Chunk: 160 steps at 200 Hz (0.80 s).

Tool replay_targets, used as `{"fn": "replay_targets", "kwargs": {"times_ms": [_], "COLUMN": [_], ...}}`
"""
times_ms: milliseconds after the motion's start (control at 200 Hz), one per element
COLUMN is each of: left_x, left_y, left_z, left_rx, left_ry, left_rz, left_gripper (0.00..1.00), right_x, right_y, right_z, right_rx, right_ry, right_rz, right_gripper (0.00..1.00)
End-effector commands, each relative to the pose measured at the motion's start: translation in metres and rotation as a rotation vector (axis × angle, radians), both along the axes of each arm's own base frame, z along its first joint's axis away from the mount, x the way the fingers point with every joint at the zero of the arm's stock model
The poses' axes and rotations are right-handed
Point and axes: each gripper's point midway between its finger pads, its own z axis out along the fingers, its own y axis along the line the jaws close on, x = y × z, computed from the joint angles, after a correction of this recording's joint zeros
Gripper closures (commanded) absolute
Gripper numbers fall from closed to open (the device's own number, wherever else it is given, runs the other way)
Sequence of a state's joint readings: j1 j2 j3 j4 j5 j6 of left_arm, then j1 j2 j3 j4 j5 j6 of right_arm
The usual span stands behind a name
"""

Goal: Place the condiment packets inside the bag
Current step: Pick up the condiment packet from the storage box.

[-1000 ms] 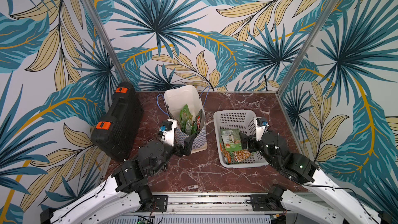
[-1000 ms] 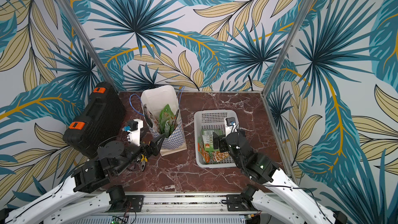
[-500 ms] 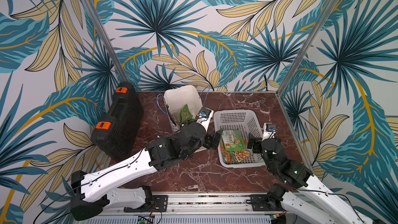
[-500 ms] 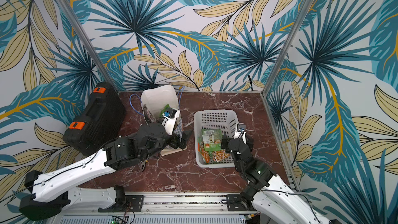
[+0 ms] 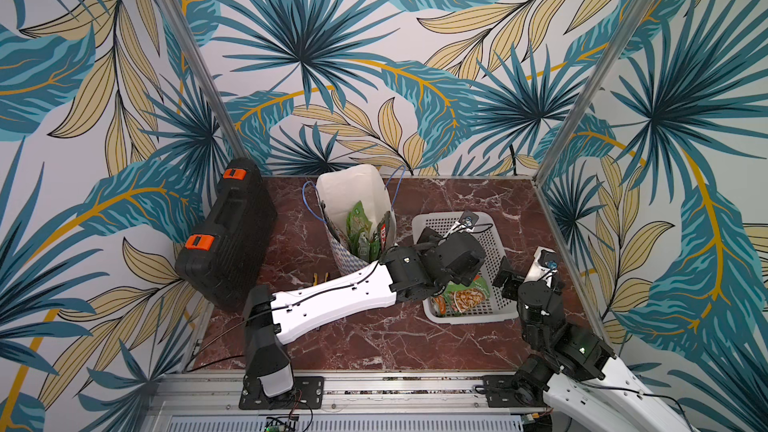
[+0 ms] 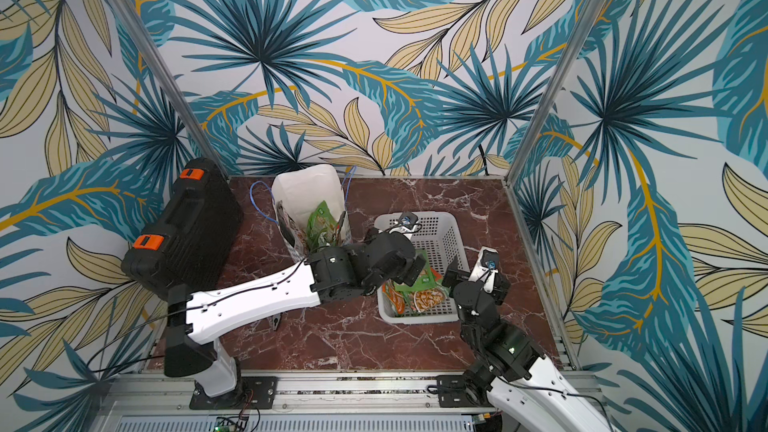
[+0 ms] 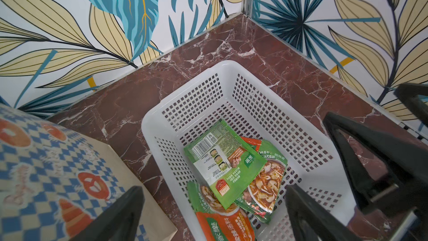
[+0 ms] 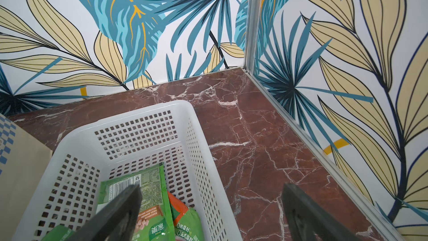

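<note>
A condiment packet lies along the side of the basket nearest the bag. My left gripper needs to close next on the orange end [image 5: 439, 305] [image 7: 226, 226] of that packet.
The bag [image 5: 353, 189] [image 6: 307, 184] stands upright at the back centre with several green condiment packets [image 5: 359, 222] [image 6: 322, 222] poking up inside it, and a dark one with a red logo [image 5: 384, 232] beside them. Three more green-orange packets [image 7: 227, 165] [image 8: 148, 193] [image 5: 465, 297] lie overlapped in the white basket [image 7: 201, 82] [image 5: 469, 317]. My left gripper [image 7: 214, 188] [image 5: 465, 280] hovers open over those packets, holding nothing. My right gripper [image 8: 212, 186] [image 5: 511, 280] is open and empty, straddling the basket's right wall.
A black case [image 5: 232, 238] with orange latches leans at the left wall. A small yellowish tool [image 5: 322, 278] lies on the marble table in front of the bag. Patterned walls close the back and both sides. The bag [image 7: 58, 170] stands close to the basket's left side.
My left arm has swung from beside the bag across to the basket. My right arm has drawn back to the basket's right edge. Both grippers stay open.
</note>
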<state>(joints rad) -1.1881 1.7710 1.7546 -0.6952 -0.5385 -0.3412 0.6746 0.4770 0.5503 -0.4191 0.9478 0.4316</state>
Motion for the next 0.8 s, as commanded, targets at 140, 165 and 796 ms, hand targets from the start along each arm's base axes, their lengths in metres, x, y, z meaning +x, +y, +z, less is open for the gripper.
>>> {"fn": "replay_targets", "kwargs": {"times_ms": [140, 165, 796], "left_x": [0.023, 0.026, 0.002], "left_y": [-0.019, -0.020, 0.004], "left_z": [-0.054, -0.061, -0.098], "left_rx": [0.093, 0.095, 0.273], "left_ry": [0.146, 0.161, 0.260], "left_rz": [0.054, 0.058, 0.202], "left_gripper": [0.00, 0.00, 0.03], "right_x": [-0.004, -0.005, -0.002], "right_y": [-0.012, -0.012, -0.009], "right_z": [-0.001, -0.001, -0.001], "right_rx": [0.005, 0.006, 0.002], "right_ry": [-0.031, -0.032, -0.026], "right_rz": [-0.068, -0.068, -0.056], "right_gripper": [0.00, 0.00, 0.00]}}
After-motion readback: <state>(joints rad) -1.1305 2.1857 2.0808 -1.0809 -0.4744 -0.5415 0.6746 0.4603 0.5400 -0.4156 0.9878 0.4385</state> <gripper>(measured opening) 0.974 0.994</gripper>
